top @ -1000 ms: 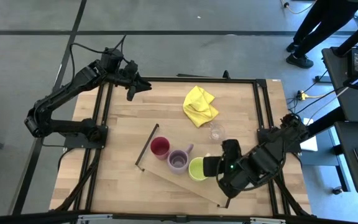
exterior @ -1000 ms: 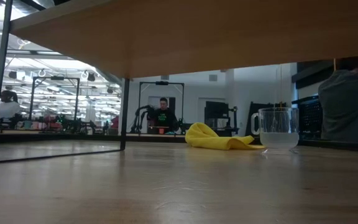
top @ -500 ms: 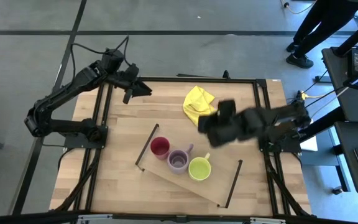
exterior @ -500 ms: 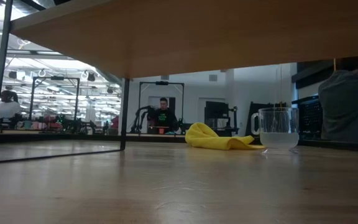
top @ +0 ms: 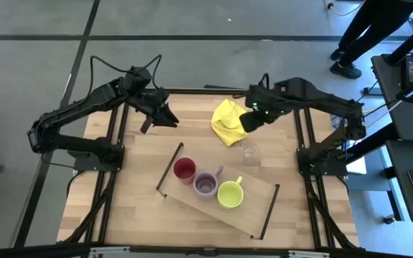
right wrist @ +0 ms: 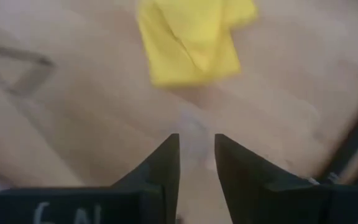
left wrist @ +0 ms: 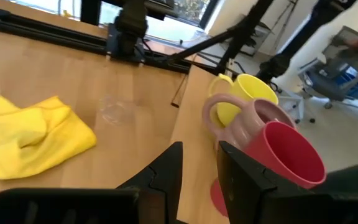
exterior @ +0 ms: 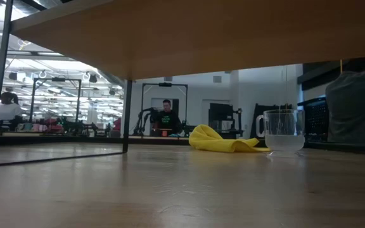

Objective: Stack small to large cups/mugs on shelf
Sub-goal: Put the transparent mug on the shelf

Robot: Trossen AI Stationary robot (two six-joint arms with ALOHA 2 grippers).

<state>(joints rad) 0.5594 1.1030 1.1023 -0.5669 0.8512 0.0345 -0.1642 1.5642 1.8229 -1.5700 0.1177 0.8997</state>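
Note:
Next, my right gripper should go to the near side of the clear glass mug's rim (top: pixel 255 147) (right wrist: pixel 202 149), towards my right arm's base, and close there.
The shelf (top: pixel 214 204) lies slantwise on the table's near half, with a black rail (top: pixel 169 168) at each short end. On it, upright in a row, stand the red cup (top: pixel 184 169), the purple mug (top: pixel 206 185) and the yellow-green mug (top: pixel 229 194). They also show in the left wrist view: red cup (left wrist: pixel 288 165), purple mug (left wrist: pixel 247 121), yellow-green mug (left wrist: pixel 250 92). The clear glass mug (top: pixel 249 152) stands on the table beyond the shelf. My right gripper (top: pixel 250 119) hangs above the table beyond the clear glass mug, open by a narrow gap, empty. My left gripper (top: pixel 160 115) is open, empty, at the far left.
A crumpled yellow cloth (top: pixel 229 122) lies on the table just left of my right gripper and beyond the clear glass mug. The low view looks under the raised shelf (exterior: pixel 170 38). A person's legs (top: pixel 364 32) show beyond the table's far right corner.
My right gripper has left the yellow-green mug on the shelf, risen and swung toward the table's far edge, passing over the clear glass mug to the yellow cloth's right side. My left gripper has shifted a little toward the table's right and near side. The mugs stand unmoved.

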